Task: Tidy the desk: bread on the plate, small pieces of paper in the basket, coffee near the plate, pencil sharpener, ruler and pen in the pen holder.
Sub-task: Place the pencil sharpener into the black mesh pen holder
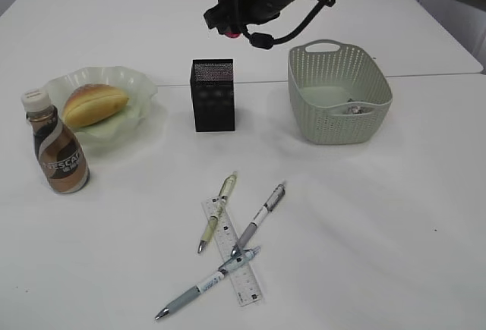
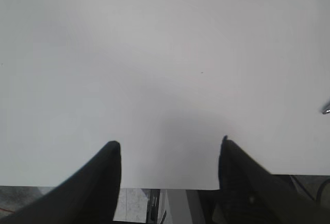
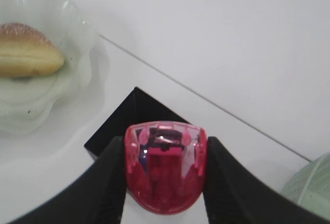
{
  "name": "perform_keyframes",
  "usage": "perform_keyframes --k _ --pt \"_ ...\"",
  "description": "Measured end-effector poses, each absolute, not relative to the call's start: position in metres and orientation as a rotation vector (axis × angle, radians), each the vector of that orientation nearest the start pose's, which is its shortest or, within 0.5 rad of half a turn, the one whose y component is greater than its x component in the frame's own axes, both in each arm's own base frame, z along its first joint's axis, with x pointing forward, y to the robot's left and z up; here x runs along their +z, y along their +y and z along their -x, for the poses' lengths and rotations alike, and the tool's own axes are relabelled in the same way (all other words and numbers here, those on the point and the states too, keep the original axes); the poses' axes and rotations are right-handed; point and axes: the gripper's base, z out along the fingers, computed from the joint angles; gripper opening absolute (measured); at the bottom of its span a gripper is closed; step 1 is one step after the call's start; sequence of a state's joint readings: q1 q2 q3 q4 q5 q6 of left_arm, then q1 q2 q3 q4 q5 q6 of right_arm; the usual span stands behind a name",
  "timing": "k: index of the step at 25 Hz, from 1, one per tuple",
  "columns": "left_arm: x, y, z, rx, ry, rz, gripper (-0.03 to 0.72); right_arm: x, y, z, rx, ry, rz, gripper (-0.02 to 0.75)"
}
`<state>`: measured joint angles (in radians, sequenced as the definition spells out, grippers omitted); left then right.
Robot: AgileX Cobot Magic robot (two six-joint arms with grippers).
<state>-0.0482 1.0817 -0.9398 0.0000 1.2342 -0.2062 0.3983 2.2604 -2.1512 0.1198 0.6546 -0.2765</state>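
My right gripper needs to release the red pencil sharpener inside the black mesh pen holder (image 1: 213,73) (image 3: 142,140), between the plate and the basket. The sharpener is now in the air above the holder.
My right gripper (image 1: 231,30) (image 3: 165,167) is shut on the red pencil sharpener (image 3: 165,165) and holds it in the air above the black mesh pen holder (image 1: 213,95) (image 3: 121,123). The bread (image 1: 93,104) lies on the pale green plate (image 1: 140,87). The coffee bottle (image 1: 59,148) stands in front of the plate. A clear ruler (image 1: 241,269) and three pens (image 1: 218,210) (image 1: 260,216) (image 1: 206,284) lie at the table's front. Crumpled paper (image 1: 355,108) lies in the green basket (image 1: 338,91). My left gripper (image 2: 170,147) is open over bare table near its edge.
A seam between two white tables (image 1: 425,75) runs behind the pen holder and basket. A pen tip (image 2: 326,109) shows at the right edge of the left wrist view. The table's front edge (image 2: 170,188) lies just under the left fingers.
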Motion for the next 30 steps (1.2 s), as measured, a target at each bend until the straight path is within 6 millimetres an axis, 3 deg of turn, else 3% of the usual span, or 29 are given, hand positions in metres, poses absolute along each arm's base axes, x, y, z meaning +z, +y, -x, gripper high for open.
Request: perform_keyframes --k 7,13,20,30 --pt "0.312 -0.009 -0.181 -0.058 2.815 0.223 0.434 0.242 0.213 -0.495 0.205 2.007 0.58 0.307" --pt "0.313 -0.009 -0.183 -0.06 2.8 0.222 0.434 0.241 0.214 -0.499 0.234 1.875 0.476 0.307" --pt "0.313 -0.009 -0.183 -0.061 2.797 0.221 0.434 0.222 0.231 -0.497 0.256 1.876 0.488 0.307" --pt "0.313 -0.009 -0.183 -0.061 2.797 0.221 0.434 0.199 0.235 -0.502 0.249 1.877 0.485 0.306"
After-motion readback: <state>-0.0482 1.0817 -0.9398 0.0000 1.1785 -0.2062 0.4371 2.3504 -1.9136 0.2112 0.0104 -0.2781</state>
